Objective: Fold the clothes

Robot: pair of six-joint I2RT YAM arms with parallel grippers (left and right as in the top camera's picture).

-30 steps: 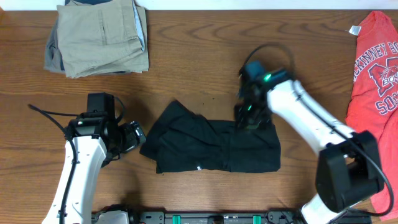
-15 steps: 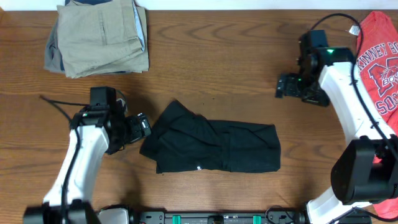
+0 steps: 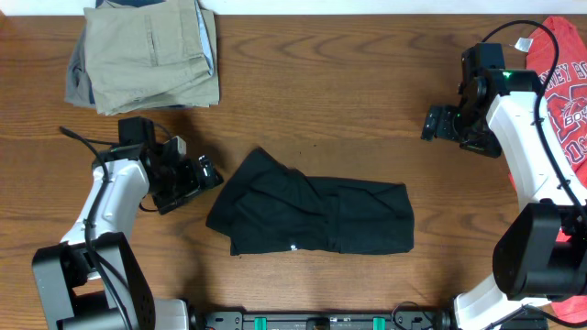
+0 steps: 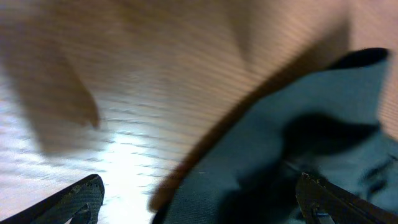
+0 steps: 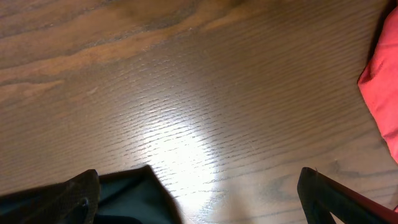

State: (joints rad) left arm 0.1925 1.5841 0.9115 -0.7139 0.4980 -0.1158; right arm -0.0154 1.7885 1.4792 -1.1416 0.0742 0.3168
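The robot's left gripper needs to close on the middle of the short edge [image 3: 229, 193] [image 4: 206, 191] of the black T-shirt, at the end closest to the khaki trousers.
The clothes, a black T-shirt [image 3: 312, 218], lie folded into a wide band at the table's middle front, with a small white mark near the front edge. My left gripper [image 3: 208, 171] is open just off the shirt's left end. In the left wrist view the black fabric [image 4: 280, 149] fills the right half between the spread fingertips [image 4: 81, 198], and nothing is pinched. My right gripper [image 3: 430, 123] hangs open over bare wood at the far right, well away from the shirt. A dark corner of the shirt [image 5: 134, 194] shows near its left finger.
Folded khaki trousers [image 3: 147, 55] lie at the back left corner. A red T-shirt [image 3: 561, 101] with white lettering drapes over the right edge, beside the right arm; its red fabric [image 5: 385, 93] shows in the right wrist view.
My right gripper opened, left the shirt's upper right edge and swung back to the far right. My left arm reached slightly forward and down beside the shirt's left end.
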